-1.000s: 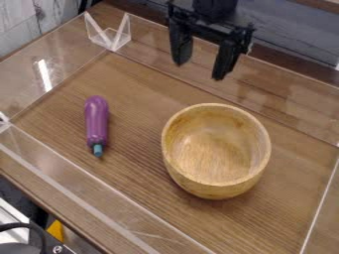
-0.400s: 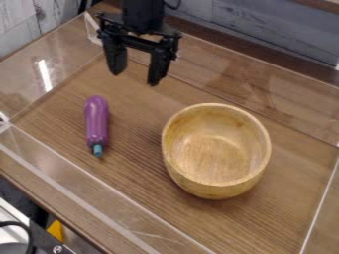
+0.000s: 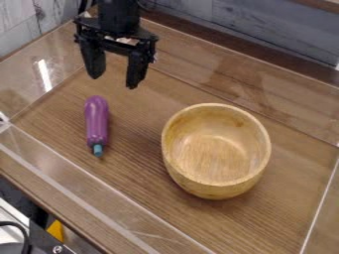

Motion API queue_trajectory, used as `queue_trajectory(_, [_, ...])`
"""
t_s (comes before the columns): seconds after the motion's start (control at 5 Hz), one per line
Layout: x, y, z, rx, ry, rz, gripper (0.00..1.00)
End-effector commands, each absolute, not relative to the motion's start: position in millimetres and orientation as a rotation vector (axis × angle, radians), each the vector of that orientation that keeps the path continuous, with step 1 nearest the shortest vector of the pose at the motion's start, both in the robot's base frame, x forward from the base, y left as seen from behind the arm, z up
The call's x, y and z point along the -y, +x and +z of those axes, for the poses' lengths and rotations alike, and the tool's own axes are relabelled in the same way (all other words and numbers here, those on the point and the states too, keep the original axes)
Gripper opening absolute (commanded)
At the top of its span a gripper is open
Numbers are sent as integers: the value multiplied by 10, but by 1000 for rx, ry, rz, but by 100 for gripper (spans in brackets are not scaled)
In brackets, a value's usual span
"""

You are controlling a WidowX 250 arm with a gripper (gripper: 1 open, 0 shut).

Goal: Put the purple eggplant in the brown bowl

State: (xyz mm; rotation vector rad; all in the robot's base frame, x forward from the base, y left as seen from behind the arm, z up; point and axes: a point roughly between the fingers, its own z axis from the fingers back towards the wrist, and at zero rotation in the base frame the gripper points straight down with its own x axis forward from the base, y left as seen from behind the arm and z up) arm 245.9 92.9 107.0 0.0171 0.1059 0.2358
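The back end of the purple eggplant (image 3: 95, 108) is the end away from its teal stem. My gripper will close on that end.
The purple eggplant (image 3: 97, 122) lies on the wooden table at the left, its teal stem tip toward the front. A round light-brown wooden bowl, the brown bowl (image 3: 216, 150), sits empty to the right of it. My gripper (image 3: 114, 71) hangs open above the table, pointing down, a little behind and above the eggplant. Its two black fingers (image 3: 94, 62) stand apart with nothing between them.
A clear plastic wall (image 3: 54, 60) rings the wooden table, with a low clear rim along the front edge (image 3: 93, 213). A grey panelled wall stands behind.
My gripper has travelled left from behind the bowl to a spot behind the eggplant, and rolled slightly. It stays open. Eggplant and bowl have not moved.
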Motion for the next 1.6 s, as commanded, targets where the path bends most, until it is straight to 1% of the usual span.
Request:
queue_trajectory(0.0, [-1016, 2441, 1130, -66, 35, 260, 100])
queue_trajectory(0.6, [-1276, 2314, 907, -57, 40, 322, 100])
queue_trajectory(1.4, [-1442, 2291, 602, -31, 15, 343, 100])
